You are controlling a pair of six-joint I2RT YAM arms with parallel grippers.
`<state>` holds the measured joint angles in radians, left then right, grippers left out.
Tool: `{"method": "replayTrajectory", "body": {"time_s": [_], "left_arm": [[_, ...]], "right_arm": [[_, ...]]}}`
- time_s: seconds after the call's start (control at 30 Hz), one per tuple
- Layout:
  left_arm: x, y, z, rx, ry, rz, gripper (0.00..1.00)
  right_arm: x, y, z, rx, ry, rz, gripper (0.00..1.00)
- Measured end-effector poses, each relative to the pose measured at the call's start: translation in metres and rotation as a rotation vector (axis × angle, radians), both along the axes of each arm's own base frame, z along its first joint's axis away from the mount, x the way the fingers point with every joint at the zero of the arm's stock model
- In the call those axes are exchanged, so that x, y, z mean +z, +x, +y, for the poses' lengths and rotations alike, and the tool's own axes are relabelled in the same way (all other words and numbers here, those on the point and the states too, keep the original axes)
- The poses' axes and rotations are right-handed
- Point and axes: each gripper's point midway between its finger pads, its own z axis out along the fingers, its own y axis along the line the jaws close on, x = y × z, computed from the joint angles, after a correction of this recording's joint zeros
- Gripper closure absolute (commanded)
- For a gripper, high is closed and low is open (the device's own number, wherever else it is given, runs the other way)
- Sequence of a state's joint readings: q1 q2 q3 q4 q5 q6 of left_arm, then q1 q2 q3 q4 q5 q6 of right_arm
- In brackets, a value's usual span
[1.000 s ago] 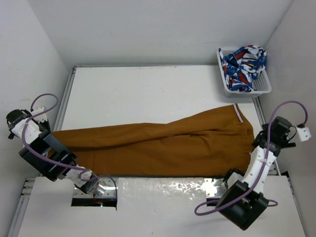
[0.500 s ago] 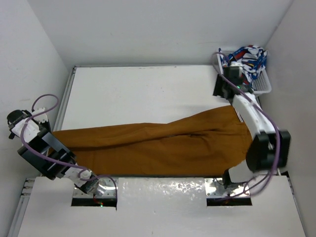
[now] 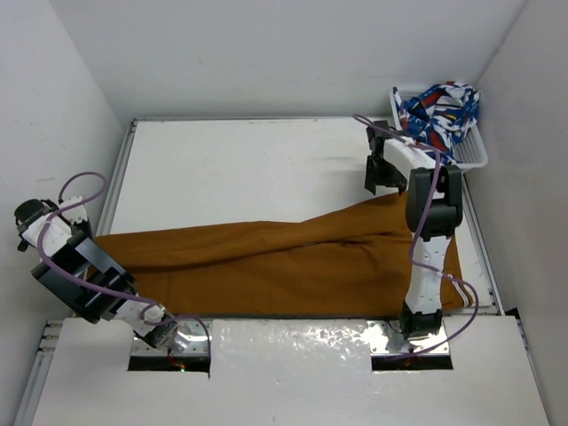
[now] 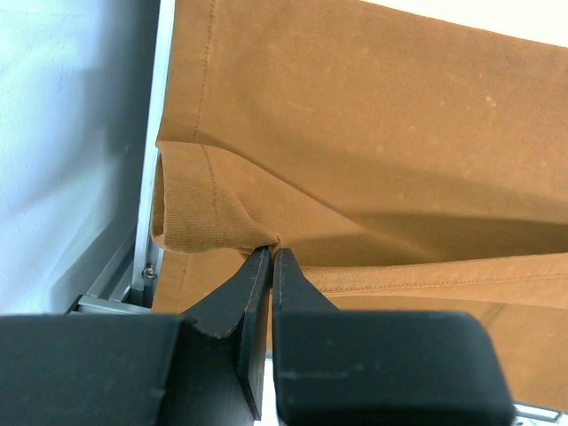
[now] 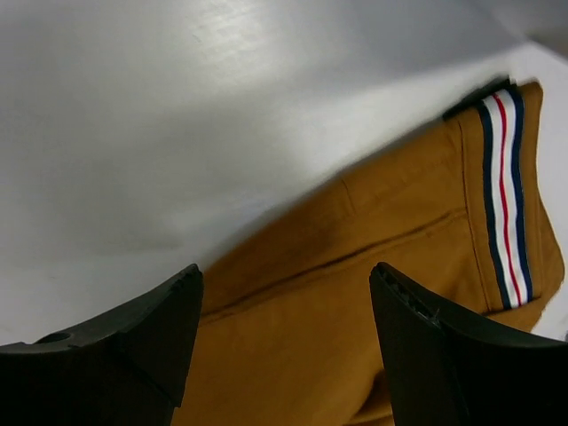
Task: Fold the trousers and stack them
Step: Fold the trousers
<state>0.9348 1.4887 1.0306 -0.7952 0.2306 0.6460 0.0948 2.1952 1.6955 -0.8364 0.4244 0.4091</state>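
The trousers' far edge slants toward the basket at the waist, so my right gripper needs to grab the cloth (image 5: pixel 435 169) beside the striped waistband and pull that edge straight.
The mustard-brown trousers (image 3: pixel 293 257) lie flat across the table, leg ends at the left and waist at the right. My left gripper (image 3: pixel 91 246) is at the table's left edge. In the left wrist view it (image 4: pixel 271 253) is shut on the hem of a leg end (image 4: pixel 191 209). My right arm reaches far out, and my right gripper (image 3: pixel 382 182) hangs over the waist's far corner. In the right wrist view it (image 5: pixel 286 271) is open and empty above the cloth (image 5: pixel 373 293), with the striped waistband strip (image 5: pixel 504 195) to its right.
A white basket (image 3: pixel 470 160) holding a blue-red-white patterned cloth (image 3: pixel 439 111) stands at the far right corner. White walls enclose the table on three sides. A metal rail (image 4: pixel 151 177) runs along the left edge beside the hem.
My right arm has swung from the table's right edge up to the far side and now hangs over the waist's far corner. The left gripper and the trousers have not moved.
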Motion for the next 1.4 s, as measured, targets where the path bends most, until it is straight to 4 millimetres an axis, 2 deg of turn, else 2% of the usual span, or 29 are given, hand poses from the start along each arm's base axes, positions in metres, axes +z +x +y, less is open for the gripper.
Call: {"method": "replayTrajectory", "body": {"time_s": [0.17, 0.23, 0.27, 0.33, 0.37, 0.43, 0.47, 0.53, 0.77, 0.8, 0.87, 0.9, 1.03, 1.2, 1.4], "left_arm": [[-0.001, 0.0, 0.0, 0.001, -0.001, 0.003, 1.0], [-0.001, 0.0, 0.001, 0.001, -0.001, 0.003, 1.0], [-0.001, 0.0, 0.001, 0.001, 0.0, 0.002, 1.0], [-0.001, 0.0, 0.001, 0.002, 0.001, 0.003, 1.0], [-0.001, 0.0, 0.001, 0.002, 0.001, 0.004, 1.0], [-0.001, -0.001, 0.001, 0.003, 0.003, 0.007, 1.0], [-0.001, -0.001, 0.001, 0.003, 0.004, 0.009, 1.0], [-0.001, -0.002, 0.001, 0.004, 0.003, 0.011, 1.0], [-0.002, -0.001, -0.001, 0.002, -0.004, 0.012, 1.0], [-0.001, -0.001, -0.001, 0.002, -0.003, 0.012, 1.0], [-0.001, -0.001, -0.001, 0.002, -0.002, 0.012, 1.0], [-0.001, -0.001, 0.0, 0.002, 0.0, 0.011, 1.0], [-0.001, -0.001, 0.0, 0.002, 0.002, 0.011, 1.0], [-0.001, -0.001, 0.0, 0.002, 0.003, 0.012, 1.0], [-0.001, -0.001, 0.0, 0.002, 0.003, 0.013, 1.0]], "right_arm": [[-0.018, -0.024, -0.015, -0.065, 0.005, 0.061, 0.29], [-0.017, -0.026, -0.016, -0.076, 0.011, 0.055, 0.33], [-0.019, -0.026, -0.017, -0.081, 0.014, 0.052, 0.39], [-0.021, -0.027, -0.016, -0.089, 0.026, 0.04, 0.56], [-0.023, -0.026, -0.013, -0.09, 0.033, 0.03, 0.69], [-0.026, -0.025, -0.009, -0.094, 0.047, 0.013, 0.81], [-0.026, -0.025, -0.009, -0.095, 0.052, 0.004, 0.92], [-0.028, -0.028, -0.009, -0.102, 0.057, -0.011, 1.0], [-0.027, -0.038, -0.015, -0.091, 0.08, -0.06, 1.0], [-0.027, -0.039, -0.014, -0.078, 0.093, -0.069, 0.87], [-0.025, -0.042, -0.013, -0.059, 0.117, -0.087, 0.72], [-0.024, -0.044, -0.013, -0.055, 0.127, -0.093, 0.6], [-0.017, -0.043, -0.014, -0.063, 0.151, -0.136, 0.4], [-0.005, -0.029, -0.023, -0.174, 0.19, -0.239, 0.31], [-0.003, -0.033, -0.039, -0.324, 0.167, -0.225, 0.17]]}}
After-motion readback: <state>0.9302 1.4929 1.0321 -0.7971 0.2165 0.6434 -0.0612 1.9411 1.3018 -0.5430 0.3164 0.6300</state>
